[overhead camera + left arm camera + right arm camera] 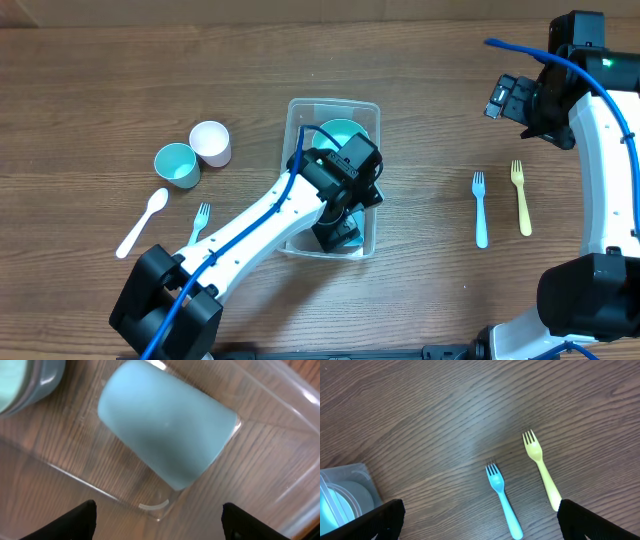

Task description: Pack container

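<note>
I should move my left gripper to the white cup next and close it on the white cup's rim (229, 140), on the side that faces the clear container.
The clear container (331, 102) stands mid-table. A teal bowl (342, 132) sits in its far end. In the left wrist view a light blue cup (165, 435) lies on its side on the container floor, with the bowl (22, 382) at the upper left. My left gripper (338, 236) reaches down into the container's near end. It is open (159, 525): the cup lies just ahead of its fingertips and nothing is between them. My right gripper (505, 98) hovers at the far right, open (480, 520) and empty above the table.
Left of the container stand a teal cup (177, 164) and a white cup (210, 143), with a white spoon (142, 222) and a small blue fork (200, 220) nearer. On the right lie a blue fork (480, 208) and a yellow fork (520, 197).
</note>
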Available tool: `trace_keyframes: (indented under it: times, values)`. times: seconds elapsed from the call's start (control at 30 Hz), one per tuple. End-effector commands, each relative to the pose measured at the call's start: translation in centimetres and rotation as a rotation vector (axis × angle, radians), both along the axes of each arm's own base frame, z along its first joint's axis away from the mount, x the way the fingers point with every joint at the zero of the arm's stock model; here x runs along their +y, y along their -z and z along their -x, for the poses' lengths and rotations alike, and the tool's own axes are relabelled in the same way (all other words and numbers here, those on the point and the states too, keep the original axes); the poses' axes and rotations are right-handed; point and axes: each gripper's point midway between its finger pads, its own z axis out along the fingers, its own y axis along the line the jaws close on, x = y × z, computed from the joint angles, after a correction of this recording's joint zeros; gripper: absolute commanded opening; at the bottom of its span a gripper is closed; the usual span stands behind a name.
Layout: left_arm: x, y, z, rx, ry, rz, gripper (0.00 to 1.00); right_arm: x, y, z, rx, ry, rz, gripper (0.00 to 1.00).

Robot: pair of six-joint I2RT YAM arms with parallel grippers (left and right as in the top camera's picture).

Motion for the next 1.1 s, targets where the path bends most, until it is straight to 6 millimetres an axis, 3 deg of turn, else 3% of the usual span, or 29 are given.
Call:
trace_keyframes:
  times: [0.0,0.17,0.43,0.77,1.07]
  values:
    - [0.1,0.6,0.0,0.0,0.024,-0.002,0.79,-0.2,-1.6,-0.2,-0.048,0.007,0.011,1.0]
    - [-0.1,0.7,-0.2,-0.013,0.024,0.007,0.8,-0.2,-1.6,-0.2,-0.049,0.006,0.011,1.0]
    - [0.2,2.4,-0.3,-0.009,0.023,-0.018,0.81,-0.2,-1.6,-0.2,-0.049,0.007,0.011,1.0]
    - [1.4,2.6,-3.0,-0.139,-0.031,-0.105,0.77,-0.2,-1.6,-0.2,-0.049,0.006,0.011,1.0]
    - [0.9,2.0,-5.0,-0.238,-0.101,-0.085,0.76,-0.2,-1.6,-0.2,-0.048,0.007,0.011,1.0]
